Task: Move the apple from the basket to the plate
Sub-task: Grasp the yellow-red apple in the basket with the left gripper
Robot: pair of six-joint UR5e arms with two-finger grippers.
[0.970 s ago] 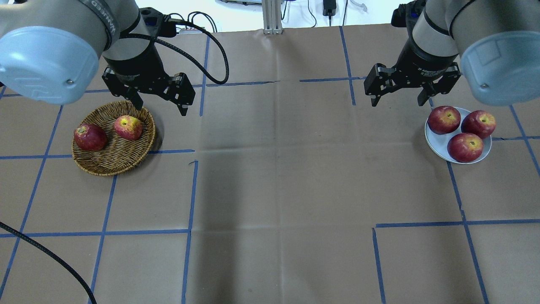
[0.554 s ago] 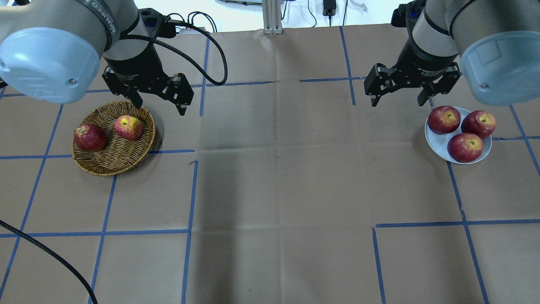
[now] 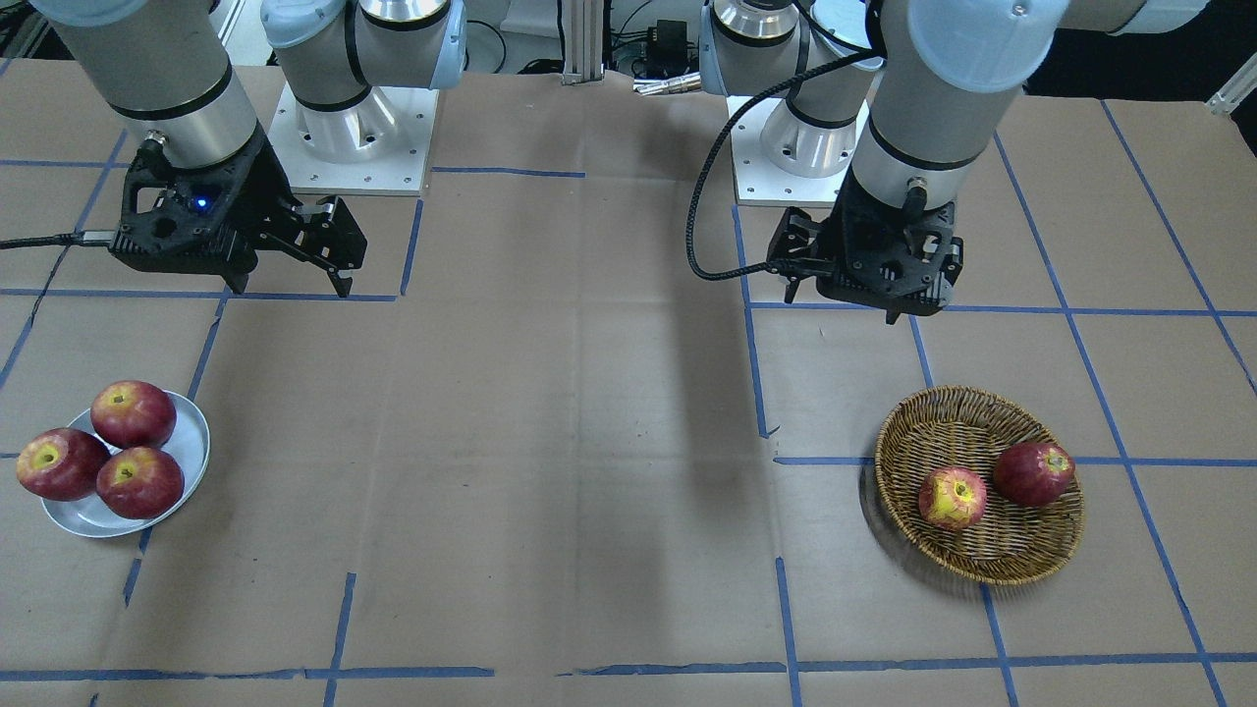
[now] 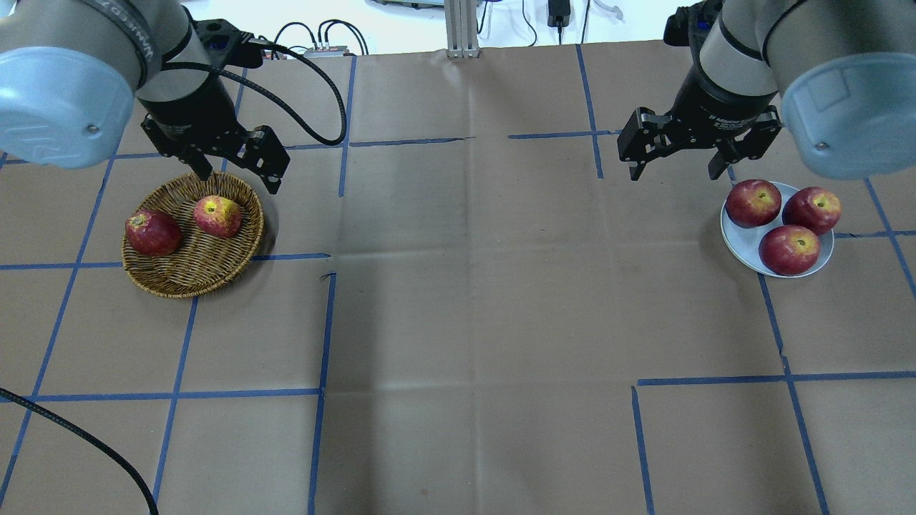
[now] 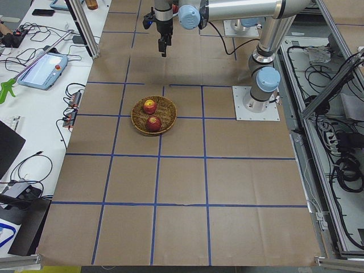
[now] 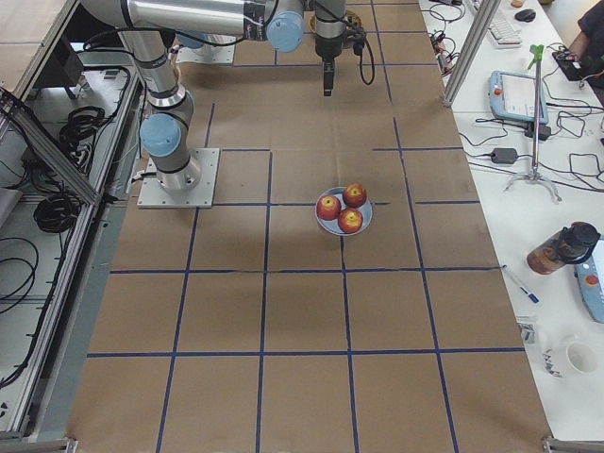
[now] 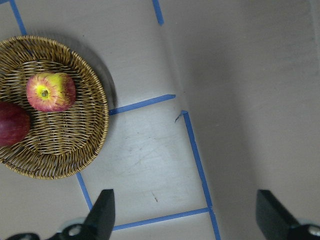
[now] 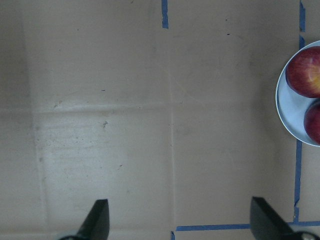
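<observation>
The robot's left gripper needs to next move to the wicker basket and close on the sides of the yellow-streaked apple [image 3: 952, 497] [image 7: 51, 92] beside the darker red apple.
The yellow-streaked apple [image 4: 217, 216] lies in the wicker basket [image 4: 200, 272] at the table's left, beside a darker red apple [image 4: 152, 232]. My left gripper [image 4: 241, 180] is open and empty, up above the basket's far right rim. In the left wrist view the apple [image 7: 50, 91] and basket [image 7: 75, 145] sit at upper left, off to the side of the fingers [image 7: 102, 215]. The plate [image 4: 737, 247] is at the far right. My right gripper [image 4: 674, 175] is open and empty, raised just left of the plate [image 8: 287, 100].
Three deep-red apples [image 4: 753, 202] cover most of the plate. Blue tape lines grid the brown paper table. The left arm's black cable [image 4: 315, 93] loops behind the basket. In the front view the basket [image 3: 982, 560] is at right and the plate [image 3: 191, 442] at left.
My left gripper has moved left in the overhead view, from beside the basket's right edge to over its far right rim. The right arm and the apples have not moved.
</observation>
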